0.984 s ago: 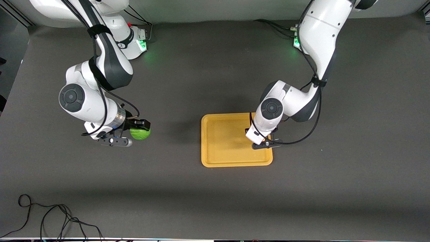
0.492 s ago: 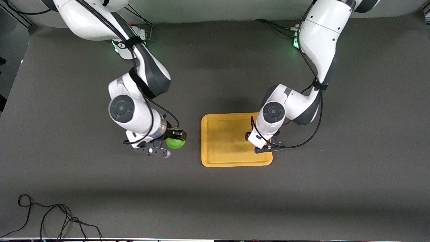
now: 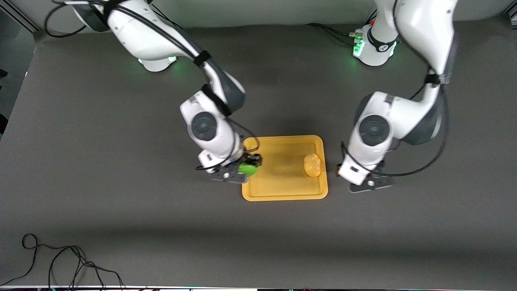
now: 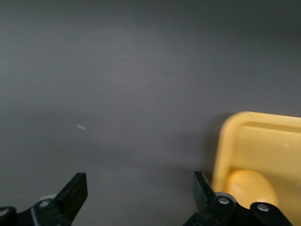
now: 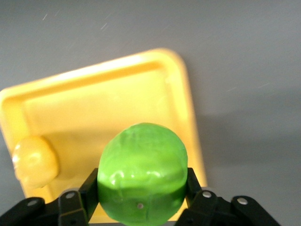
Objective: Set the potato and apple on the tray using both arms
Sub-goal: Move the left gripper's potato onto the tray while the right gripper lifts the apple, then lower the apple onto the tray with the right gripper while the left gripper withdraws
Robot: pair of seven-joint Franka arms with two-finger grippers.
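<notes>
I will release the green apple from my right gripper near the middle of the orange-yellow tray (image 3: 276, 167) (image 5: 113, 144), leaving a short gap between it and the potato.
The orange-yellow tray (image 3: 278, 190) lies mid-table. The yellow-orange potato (image 3: 312, 165) lies on it, near the rim at the left arm's end. My right gripper (image 3: 248, 166) is shut on the green apple (image 3: 247, 169) and holds it over the tray's rim at the right arm's end. The right wrist view shows the apple (image 5: 141, 174) between the fingers, above the tray (image 5: 94, 103) and the potato (image 5: 35, 162). My left gripper (image 3: 370, 184) is open and empty over the bare table beside the tray. The left wrist view shows its gripper (image 4: 139, 193), the tray corner (image 4: 263, 141) and the potato (image 4: 251, 187).
A loose black cable (image 3: 60, 260) lies on the table near the front camera at the right arm's end. The two arm bases (image 3: 155, 62) (image 3: 373, 48) stand along the table edge farthest from the front camera. The table is dark grey.
My right arm has carried the apple across the table to over the tray's rim. My left gripper has let go of the potato on the tray and moved off the tray.
</notes>
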